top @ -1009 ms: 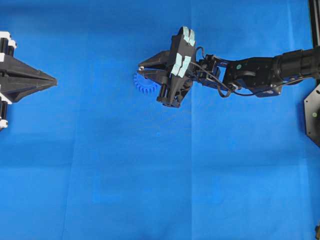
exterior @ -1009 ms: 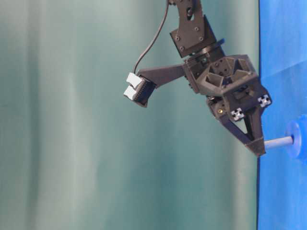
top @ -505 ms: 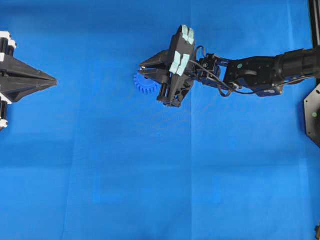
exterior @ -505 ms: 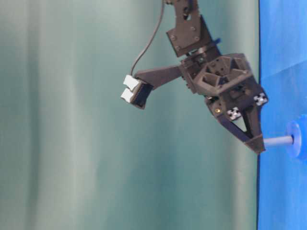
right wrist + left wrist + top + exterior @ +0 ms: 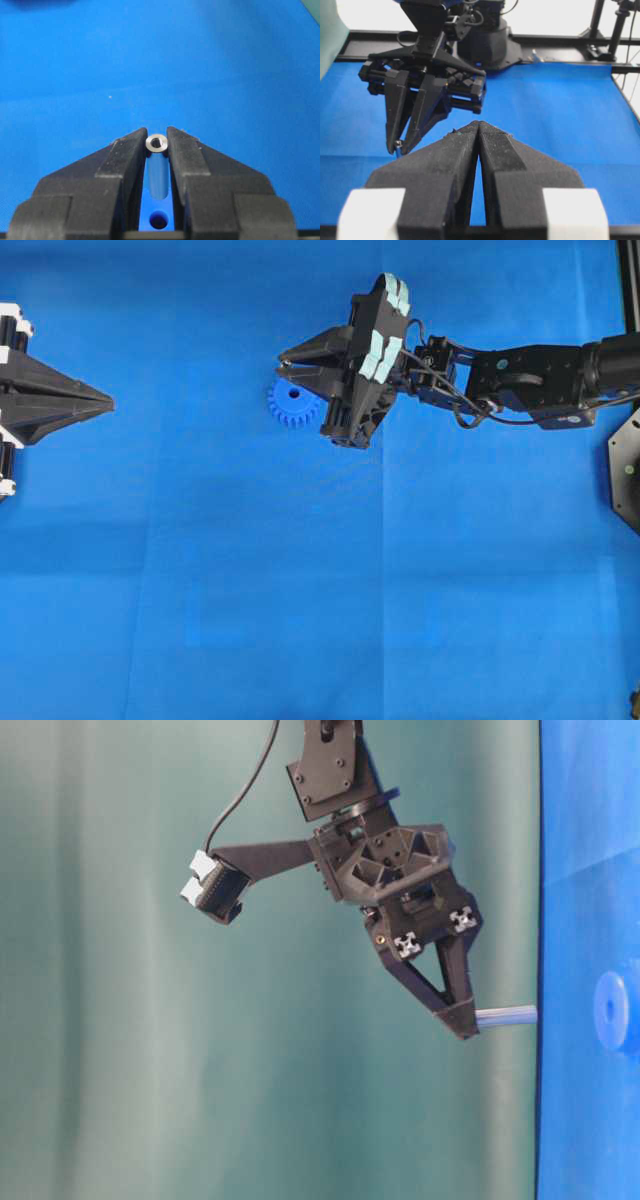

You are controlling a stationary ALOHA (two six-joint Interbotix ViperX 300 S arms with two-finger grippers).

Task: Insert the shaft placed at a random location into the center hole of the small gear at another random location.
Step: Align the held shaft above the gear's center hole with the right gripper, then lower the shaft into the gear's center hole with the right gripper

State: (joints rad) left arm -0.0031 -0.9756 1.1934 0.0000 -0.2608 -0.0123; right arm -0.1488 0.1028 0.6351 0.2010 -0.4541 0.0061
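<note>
Next, my right gripper needs to lower the silvery shaft upright into the dark center hole of the small blue gear [image 5: 294, 394] [image 5: 159, 220]; it's too early to let go.
The small blue gear [image 5: 290, 407] lies flat on the blue cloth, its teeth showing left of my right gripper [image 5: 283, 367]. That gripper is shut on the silvery shaft [image 5: 157, 143], held upright by its top end. In the table-level view the shaft [image 5: 505, 1015] hangs off the gripper [image 5: 462, 1023], its free end pointing at the gear [image 5: 612, 1012] with a clear gap between them. The center hole [image 5: 159, 220] shows dark just below the shaft's lower end. My left gripper [image 5: 108, 400] is shut and empty at the far left, well away from the gear; its tips [image 5: 478, 125] meet.
The blue cloth [image 5: 320, 590] covers the whole table. A green curtain [image 5: 150, 1020] backs the table-level view. The right arm [image 5: 520, 385] reaches in from the right edge. A black frame rail [image 5: 560, 40] runs along the far side.
My right gripper has risen with the shaft. The shaft's lower end reached the gear's hub before; it now hangs apart from it. The left gripper has not moved.
</note>
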